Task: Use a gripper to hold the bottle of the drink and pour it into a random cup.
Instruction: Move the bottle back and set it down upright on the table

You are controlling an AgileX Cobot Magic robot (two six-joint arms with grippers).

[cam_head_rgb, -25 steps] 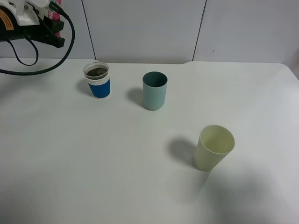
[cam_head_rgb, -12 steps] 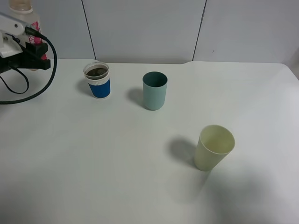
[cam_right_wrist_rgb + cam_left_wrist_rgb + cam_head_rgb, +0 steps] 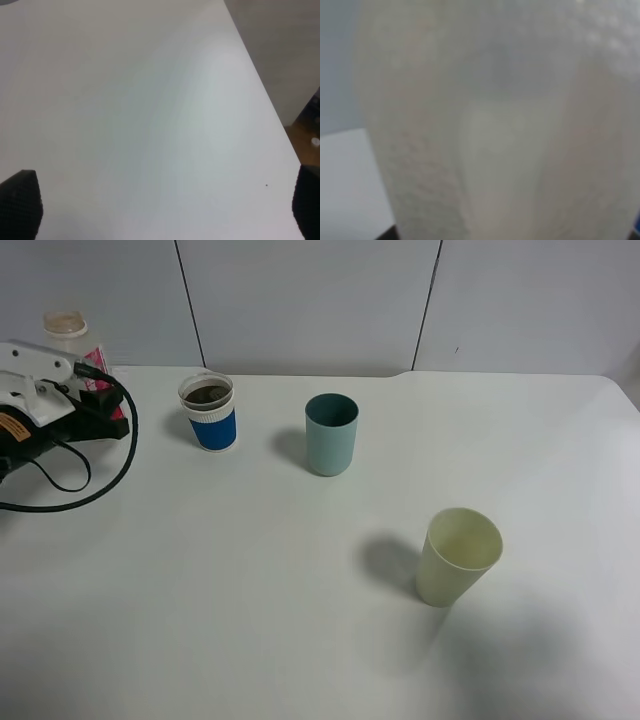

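Note:
The robot will set the bottle upright on the table (image 3: 117, 439) next to the blue-and-white paper cup with its left gripper.
The bottle (image 3: 68, 332) is held upright above the table at the far left, its beige neck up and a bit of pink label (image 3: 104, 372) showing behind the arm. My left gripper (image 3: 92, 392) is shut on it low down. The left wrist view is filled by the bottle's translucent wall (image 3: 490, 125). The blue-and-white paper cup (image 3: 209, 413) stands just right of the bottle and holds brown drink (image 3: 207, 394). My right gripper (image 3: 162, 207) is open and empty over bare table; it does not show in the exterior view.
A teal tumbler (image 3: 331, 434) stands right of the paper cup. A pale yellow-green tumbler (image 3: 457, 556) stands nearer, at the front right. A black cable (image 3: 70, 495) loops in the air from my left gripper. The table's right edge (image 3: 272, 107) shows in the right wrist view.
My left gripper has come down from the top left corner with the bottle, which now stands lower, near the table. The cups have not moved.

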